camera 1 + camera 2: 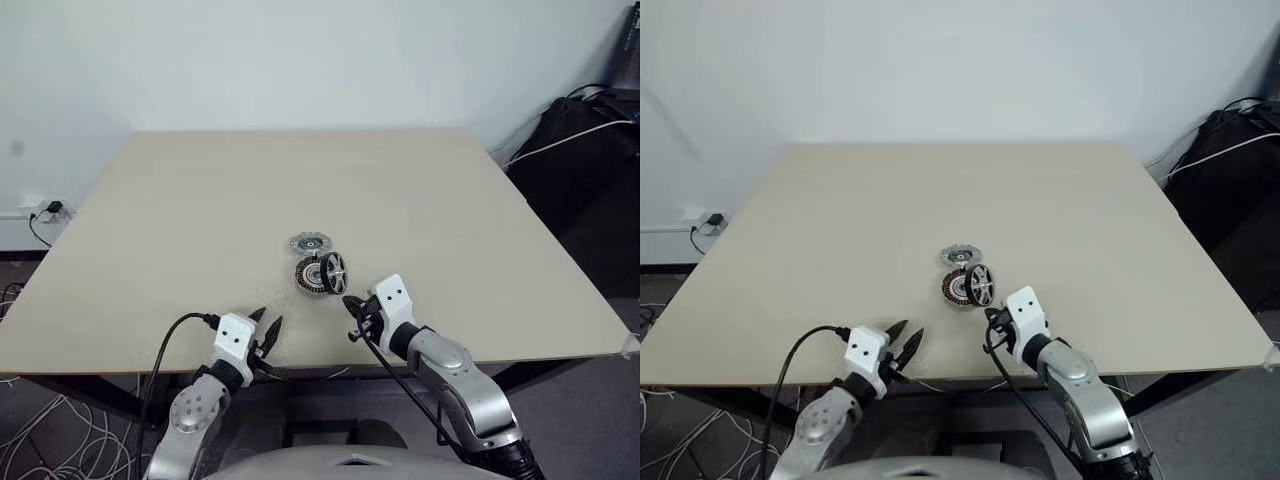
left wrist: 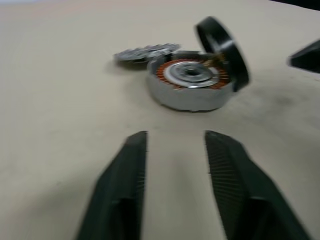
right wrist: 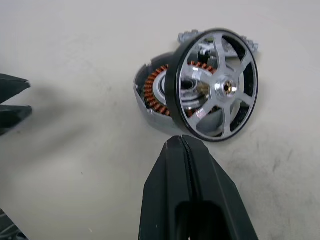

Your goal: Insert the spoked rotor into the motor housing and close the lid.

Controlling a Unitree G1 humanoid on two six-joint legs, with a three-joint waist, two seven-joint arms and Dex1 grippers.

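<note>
The spoked rotor is leaning on edge against the motor housing. Next, my right gripper opens, takes the rotor's near spoke and turns it flat into the housing.
The motor housing (image 1: 310,277), a round ring with copper windings, lies near the middle of the table. The spoked rotor (image 3: 217,85), dark-rimmed with a silver face, stands tilted on edge against the housing's right side, partly over it. Just behind them the notched lid (image 1: 309,242) lies flat. My left gripper (image 2: 176,135) is open and empty, level with the table, a short way in front of the housing near the front edge. Close to the rotor's near side, my right gripper (image 3: 182,142) is shut with nothing in it, its tip not touching the rotor.
The beige table (image 1: 180,200) ends just behind both grippers at its front edge (image 1: 100,355). A black bag with cables (image 1: 590,150) stands off the table's right side. A power outlet is on the wall at the left.
</note>
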